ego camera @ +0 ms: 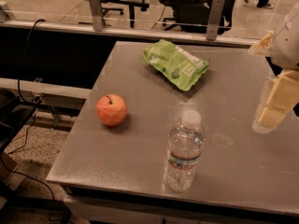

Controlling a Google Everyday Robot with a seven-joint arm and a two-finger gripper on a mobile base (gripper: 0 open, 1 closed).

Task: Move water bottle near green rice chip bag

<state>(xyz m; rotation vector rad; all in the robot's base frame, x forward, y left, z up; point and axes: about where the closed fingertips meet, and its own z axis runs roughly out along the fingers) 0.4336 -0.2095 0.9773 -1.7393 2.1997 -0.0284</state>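
Note:
The water bottle's ribbed body (183, 154) is below its white cap. My gripper goes there next and closes on it.
The water bottle (183, 151), clear and ribbed with a white cap, stands upright near the front edge of the grey table (243, 153). The green rice chip bag (176, 64) lies flat at the back middle of the table, well behind the bottle. My gripper (273, 101), with pale yellow fingers, hangs over the table's right side, to the right of the bottle and a little behind it, apart from it and holding nothing.
A red-orange apple (111, 109) sits on the left part of the table, left of the bottle. A glass railing with metal posts (95, 9) runs behind the table. Cables and dark gear lie on the floor at the left (18, 120).

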